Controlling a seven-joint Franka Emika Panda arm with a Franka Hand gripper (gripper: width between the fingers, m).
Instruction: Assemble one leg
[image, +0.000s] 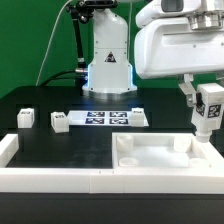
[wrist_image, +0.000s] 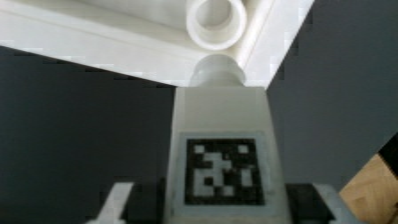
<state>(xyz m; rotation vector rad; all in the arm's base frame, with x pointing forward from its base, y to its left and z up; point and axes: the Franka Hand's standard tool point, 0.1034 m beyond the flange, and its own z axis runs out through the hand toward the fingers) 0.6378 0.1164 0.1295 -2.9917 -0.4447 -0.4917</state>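
Note:
The leg, now held upright above the slab's far corner, will be let go by my gripper upright in the slab's round corner hole (image: 199, 162) (wrist_image: 217, 21) nearest the front edge, below the leg.
My gripper (image: 208, 108) is shut on a leg (image: 208, 112), a small white block with a black-and-white tag, and holds it upright at the exterior view's right, just above the near right corner of the large white recessed slab (image: 160, 152). In the wrist view the leg (wrist_image: 224, 130) runs out from between my fingers (wrist_image: 125, 203), its narrow tip close to a round corner hole (wrist_image: 214, 20) of the slab (wrist_image: 107, 45). I cannot tell whether the tip touches the slab. Two more legs (image: 26, 118) (image: 60, 121) lie on the table at the exterior view's left.
The marker board (image: 108, 119) lies flat at mid-table before the robot base (image: 108, 60). A white raised rim (image: 40, 170) runs along the table's front and left edge. Black tabletop (image: 60, 145) lies between the rim and the legs.

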